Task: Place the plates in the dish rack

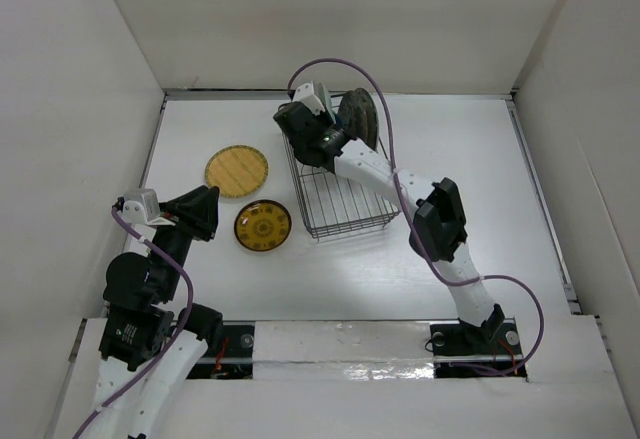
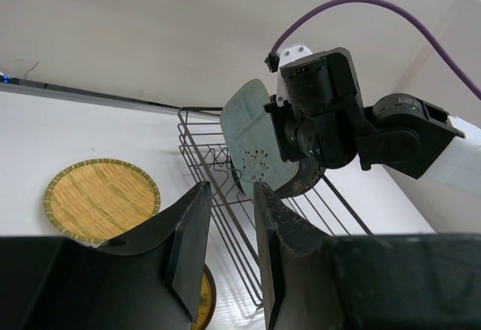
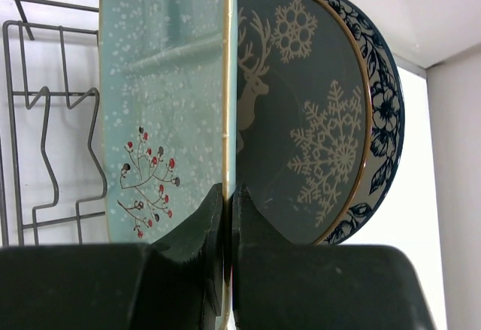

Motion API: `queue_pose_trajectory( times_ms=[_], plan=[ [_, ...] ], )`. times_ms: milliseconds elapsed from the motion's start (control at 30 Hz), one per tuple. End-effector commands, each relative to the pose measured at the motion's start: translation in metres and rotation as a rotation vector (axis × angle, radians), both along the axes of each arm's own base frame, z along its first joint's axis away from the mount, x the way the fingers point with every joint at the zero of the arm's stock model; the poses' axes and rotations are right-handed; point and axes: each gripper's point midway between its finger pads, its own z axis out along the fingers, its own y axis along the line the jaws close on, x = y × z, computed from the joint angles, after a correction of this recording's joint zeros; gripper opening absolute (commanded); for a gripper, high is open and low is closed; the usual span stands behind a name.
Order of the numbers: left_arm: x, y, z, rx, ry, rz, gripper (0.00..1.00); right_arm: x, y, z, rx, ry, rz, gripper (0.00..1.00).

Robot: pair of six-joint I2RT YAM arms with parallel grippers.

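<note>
Next, my right gripper lets go of the pale mint plate between the grey plate and the dish rack's side rail (image 1: 315, 115).
My right gripper (image 1: 318, 127) is shut on the rim of the pale mint plate (image 3: 161, 97) and holds it upright over the far end of the dish rack (image 1: 345, 209). Just behind it in the rack stand the grey plate with white motifs (image 3: 301, 112) and the white-blue floral plate (image 3: 383, 119). The yellow-tan round plate (image 1: 236, 171) and the small dark plate with the yellow mandala (image 1: 263, 225) lie flat on the table left of the rack. My left gripper (image 1: 205, 209) is open and empty, near the mandala plate. The navy leaf-shaped plate is out of view.
White walls close in the table at the back and on both sides. The near part of the rack holds only bare wire and tines (image 2: 218, 172). The right arm's purple cable (image 1: 370, 84) loops above the rack.
</note>
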Motion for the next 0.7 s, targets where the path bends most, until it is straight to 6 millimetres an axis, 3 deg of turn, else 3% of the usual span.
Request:
queue_pose_trajectory(
  times_ms=[0, 200, 300, 500, 667],
  plan=[
    [0.001, -0.002, 0.007, 0.001, -0.033, -0.008, 0.26, 0.000, -0.014, 0.047, 0.087, -0.152, -0.137, 0.00],
    [0.001, -0.002, 0.007, 0.001, -0.033, -0.008, 0.26, -0.002, -0.021, 0.098, 0.056, -0.255, -0.143, 0.00],
    [-0.001, -0.001, 0.008, -0.002, -0.038, -0.008, 0.26, -0.003, -0.017, 0.109, -0.010, -0.263, -0.119, 0.00],
    [-0.002, -0.001, 0.009, -0.003, -0.041, -0.006, 0.26, 0.003, -0.016, 0.091, -0.152, -0.217, -0.103, 0.00],
    [-0.001, -0.001, 0.009, -0.005, -0.041, -0.005, 0.26, 0.002, 0.007, 0.070, -0.277, -0.190, -0.060, 0.00]
  ],
)
